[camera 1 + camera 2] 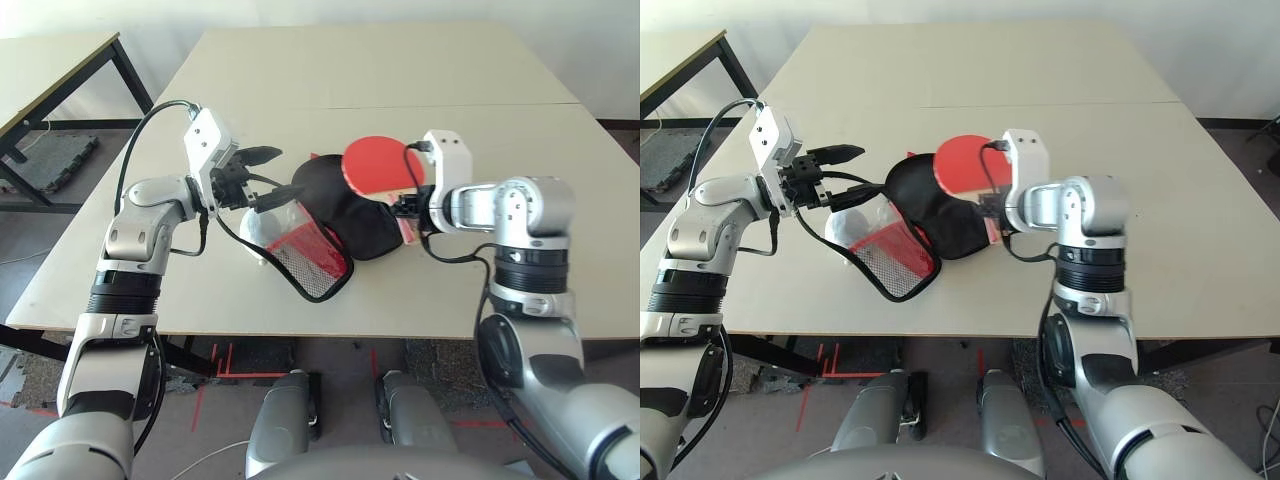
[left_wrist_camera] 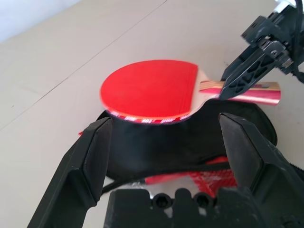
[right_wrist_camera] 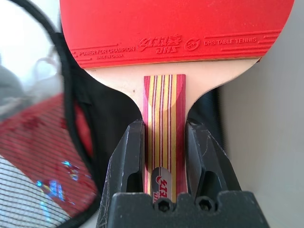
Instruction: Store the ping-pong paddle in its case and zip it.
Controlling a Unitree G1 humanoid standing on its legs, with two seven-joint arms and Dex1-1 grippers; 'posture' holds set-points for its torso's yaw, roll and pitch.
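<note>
Next, I release the ping-pong paddle, now held level above the case, with my right gripper on the black fabric of the open case (image 1: 346,197), next to its red mesh side.
The ping-pong paddle (image 1: 378,163) has a round red face and a striped wooden handle (image 3: 165,118). My right gripper (image 3: 164,156) is shut on that handle and holds the paddle level above the case (image 1: 350,218). The case is a black pouch lying open on the table, with its red mesh side (image 1: 312,257) folded out towards the front edge. My left gripper (image 1: 268,176) is open at the case's left rim, fingers (image 2: 85,161) spread wide with nothing clamped. In the left wrist view the paddle (image 2: 147,90) hovers just over the black fabric (image 2: 156,147).
A white-grey soft object (image 1: 258,228) lies partly behind the mesh flap. The beige table (image 1: 560,260) has free room to the right and at the back. A second table (image 1: 50,70) stands at the far left, across a gap.
</note>
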